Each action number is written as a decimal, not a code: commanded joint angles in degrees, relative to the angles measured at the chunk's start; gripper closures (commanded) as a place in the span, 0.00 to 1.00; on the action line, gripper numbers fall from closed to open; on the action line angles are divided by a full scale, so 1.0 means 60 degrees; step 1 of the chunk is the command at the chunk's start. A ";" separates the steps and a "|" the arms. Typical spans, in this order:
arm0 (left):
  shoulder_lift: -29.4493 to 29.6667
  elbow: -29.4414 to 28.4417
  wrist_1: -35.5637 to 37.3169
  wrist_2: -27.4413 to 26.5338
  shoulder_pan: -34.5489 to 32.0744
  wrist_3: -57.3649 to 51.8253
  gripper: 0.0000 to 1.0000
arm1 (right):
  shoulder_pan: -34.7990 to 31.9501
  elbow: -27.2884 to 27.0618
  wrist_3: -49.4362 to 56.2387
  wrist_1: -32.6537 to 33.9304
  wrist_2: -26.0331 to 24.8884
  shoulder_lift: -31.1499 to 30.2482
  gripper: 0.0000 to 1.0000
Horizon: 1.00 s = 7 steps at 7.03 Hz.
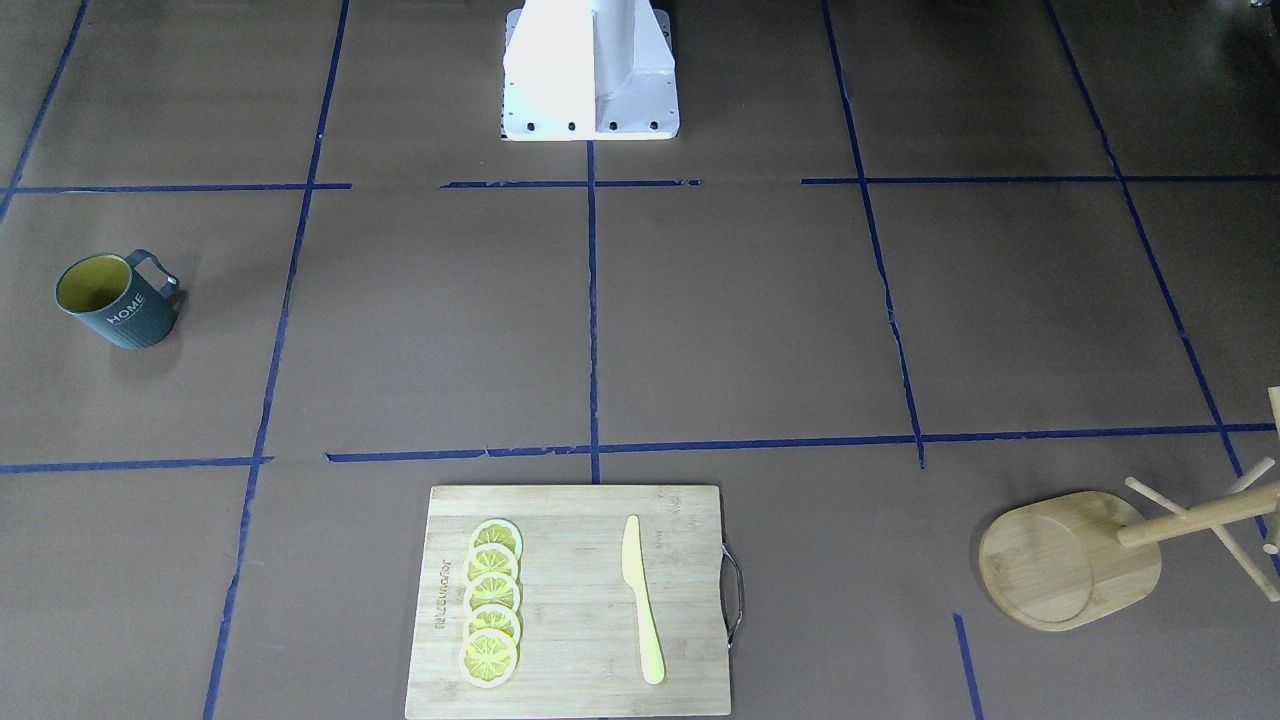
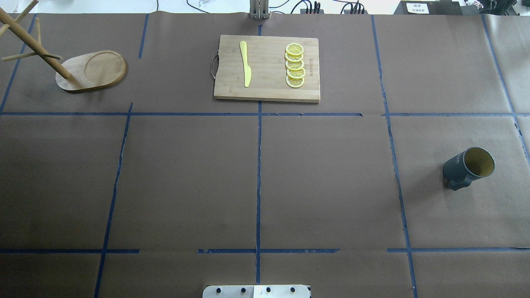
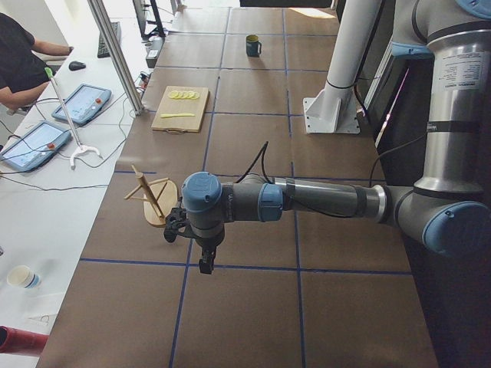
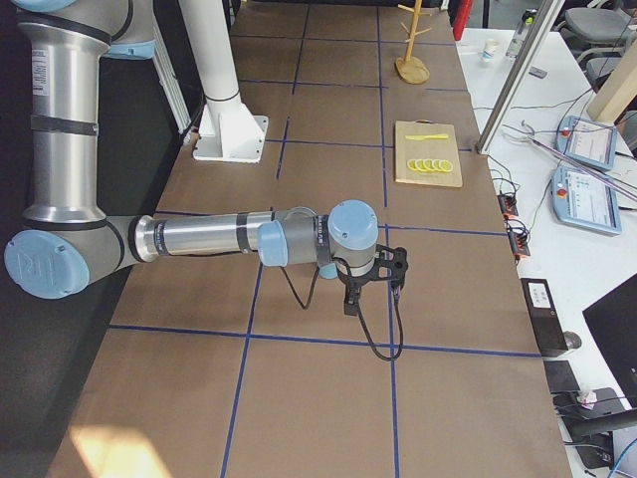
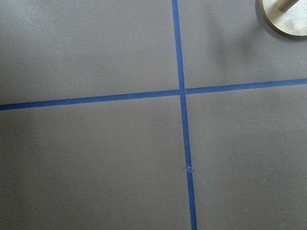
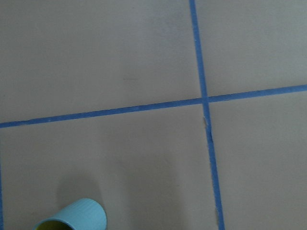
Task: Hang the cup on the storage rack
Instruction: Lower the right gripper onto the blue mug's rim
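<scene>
The cup's rim (image 1: pixel 61 280) (image 6: pixel 74 228), on the side that faces away from the cutting board, will be gripped by my right gripper, so that the cup's handle stays free for hanging.
The cup (image 1: pixel 118 300) stands upright on the brown table on my right side, its yellow-olive inside showing. It also shows in the overhead view (image 2: pixel 468 167), far off in the left side view (image 3: pixel 253 46), and at the bottom edge of the right wrist view (image 6: pixel 72 218). The storage rack (image 2: pixel 91 70) stands at the far left corner (image 1: pixel 1070 560) (image 3: pixel 153 201) (image 4: pixel 411 45); its base edge shows in the left wrist view (image 5: pixel 283 17). The left gripper (image 3: pixel 192 247) hangs above the table near the rack. The right gripper (image 4: pixel 373 297) hangs over the table's right part. I cannot tell whether either is open.
A wooden cutting board (image 2: pixel 267 93) with lemon slices (image 2: pixel 295 65) and a yellow knife (image 2: pixel 245 64) lies at the far middle. The white robot base (image 1: pixel 590 70) stands at the near edge. Blue tape lines cross the table. A desk with tablets (image 3: pixel 80 103) runs along the far side.
</scene>
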<state>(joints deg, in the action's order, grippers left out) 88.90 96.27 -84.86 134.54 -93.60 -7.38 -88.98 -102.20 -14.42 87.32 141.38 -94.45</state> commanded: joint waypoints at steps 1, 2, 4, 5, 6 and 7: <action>0.0050 0.0009 -0.0050 -0.0011 0.0015 0.0000 0.00 | 0.1040 -0.0250 0.0001 -0.0573 0.0125 0.0141 0.00; 0.0065 0.0009 -0.0050 -0.0011 0.0015 0.0000 0.00 | 0.1220 -0.0296 -0.0260 -0.0723 -0.0485 0.0127 0.00; 0.0007 0.0242 -0.0050 -0.0011 0.0000 0.0044 0.00 | 0.1789 -0.1258 -0.2335 -0.0827 -0.0448 -0.0281 0.01; 0.0007 0.0331 -0.0021 0.0003 0.0000 0.0059 0.00 | 0.2300 -0.1466 -0.3358 -0.1393 -0.0477 -0.0574 0.00; 0.0007 0.0360 -0.0036 0.0004 0.0000 0.0059 0.00 | 0.2842 -0.1468 -0.4456 -0.2863 -0.0753 -0.1171 0.00; -0.0008 0.0477 -0.0021 0.0004 0.0000 0.0059 0.00 | 0.3370 -0.1468 -0.5816 -0.4183 -0.1350 -0.1453 0.00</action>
<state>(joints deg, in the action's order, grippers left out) 88.93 98.47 -85.04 134.55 -93.60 -7.05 -72.50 -110.73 -40.41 71.11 136.42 -100.58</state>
